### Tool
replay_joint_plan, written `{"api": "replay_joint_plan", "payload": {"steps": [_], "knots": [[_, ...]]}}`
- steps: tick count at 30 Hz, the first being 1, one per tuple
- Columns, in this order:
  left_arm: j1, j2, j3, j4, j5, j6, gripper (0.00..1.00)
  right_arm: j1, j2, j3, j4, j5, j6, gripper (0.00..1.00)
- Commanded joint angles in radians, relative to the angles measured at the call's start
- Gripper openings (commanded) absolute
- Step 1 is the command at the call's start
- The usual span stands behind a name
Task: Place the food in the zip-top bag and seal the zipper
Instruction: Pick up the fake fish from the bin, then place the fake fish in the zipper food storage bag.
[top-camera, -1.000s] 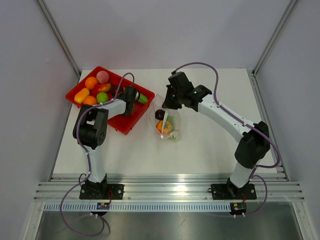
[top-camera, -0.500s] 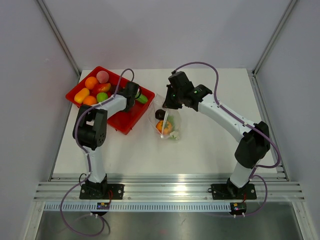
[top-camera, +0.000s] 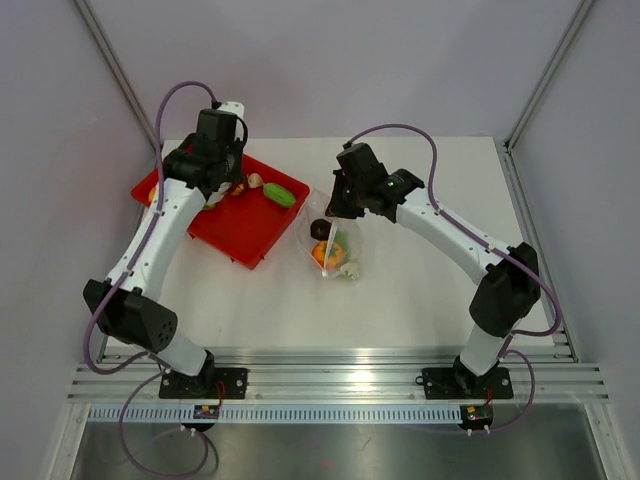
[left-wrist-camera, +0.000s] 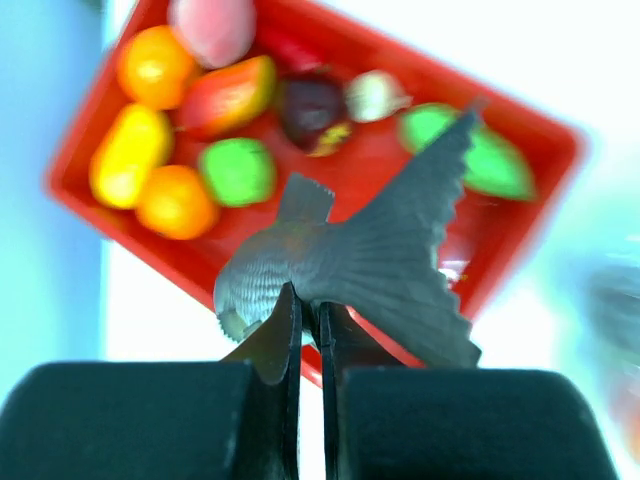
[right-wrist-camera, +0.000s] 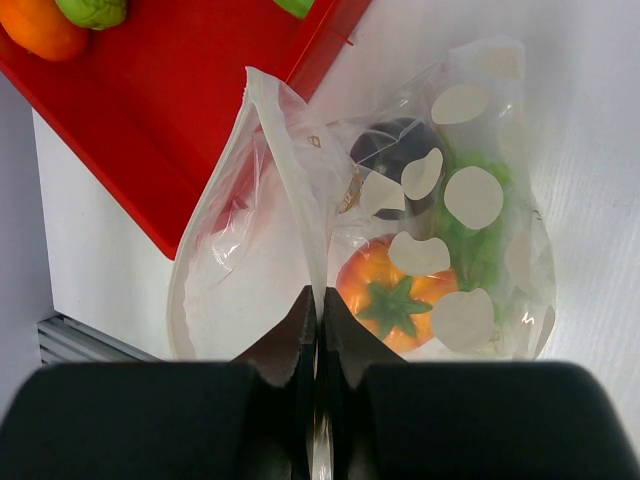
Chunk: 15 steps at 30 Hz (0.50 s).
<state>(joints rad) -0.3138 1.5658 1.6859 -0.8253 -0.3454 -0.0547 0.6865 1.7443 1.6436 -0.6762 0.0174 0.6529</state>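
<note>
Next, my left gripper opens and releases the grey toy fish in the zip-top bag (top-camera: 339, 244), setting it free just behind the orange fruit.
My left gripper (left-wrist-camera: 310, 300) is shut on a grey toy fish (left-wrist-camera: 370, 250) and holds it high above the red tray (left-wrist-camera: 530, 125). In the top view it (top-camera: 212, 178) hangs over the tray's far left. The tray holds orange, pink, yellow, green and dark purple food (left-wrist-camera: 235, 170). My right gripper (right-wrist-camera: 318, 300) is shut on the mouth edge of the zip-top bag (right-wrist-camera: 250, 290), holding it open. The zipper strip (right-wrist-camera: 285, 170) runs up from my jaws. In the bag lie an orange fruit (right-wrist-camera: 385, 300), a dark purple piece (right-wrist-camera: 390, 145) and green food (right-wrist-camera: 480, 245).
The tray (top-camera: 245, 258) sits at the table's far left, its right corner close to the bag (top-camera: 338, 250). A green cucumber (top-camera: 280, 196) lies near the tray's right end. Grey walls enclose the table on three sides.
My left arm has lifted out of the tray's right part and swung up and to the left, now holding the grey fish. The right arm and bag have not moved.
</note>
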Motion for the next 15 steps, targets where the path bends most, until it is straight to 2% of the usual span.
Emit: {"api": "replay_joint_plan", "payload": {"steps": [1, 4, 9, 11, 13, 15], "knots": [[0.005, -0.05, 0.109, -0.116, 0.314, -0.122, 0.0, 0.004, -0.042, 0.013, 0.024, 0.015, 0.008, 0.1], [0.005, -0.144, 0.095, -0.059, 0.509, -0.186, 0.0, 0.004, -0.043, 0.016, 0.02, 0.021, 0.01, 0.1], [0.007, -0.249, 0.067, 0.02, 0.719, -0.312, 0.0, 0.004, -0.055, 0.012, 0.018, 0.027, 0.013, 0.1], [0.005, -0.271, 0.028, 0.098, 0.857, -0.391, 0.0, 0.004, -0.057, 0.015, 0.015, 0.029, 0.013, 0.11], [0.002, -0.318, -0.046, 0.265, 1.003, -0.466, 0.0, 0.005, -0.055, 0.018, 0.012, 0.029, 0.014, 0.11], [-0.008, -0.34, -0.145, 0.407, 1.08, -0.539, 0.0, 0.005, -0.055, 0.021, 0.012, 0.027, 0.019, 0.11]]}}
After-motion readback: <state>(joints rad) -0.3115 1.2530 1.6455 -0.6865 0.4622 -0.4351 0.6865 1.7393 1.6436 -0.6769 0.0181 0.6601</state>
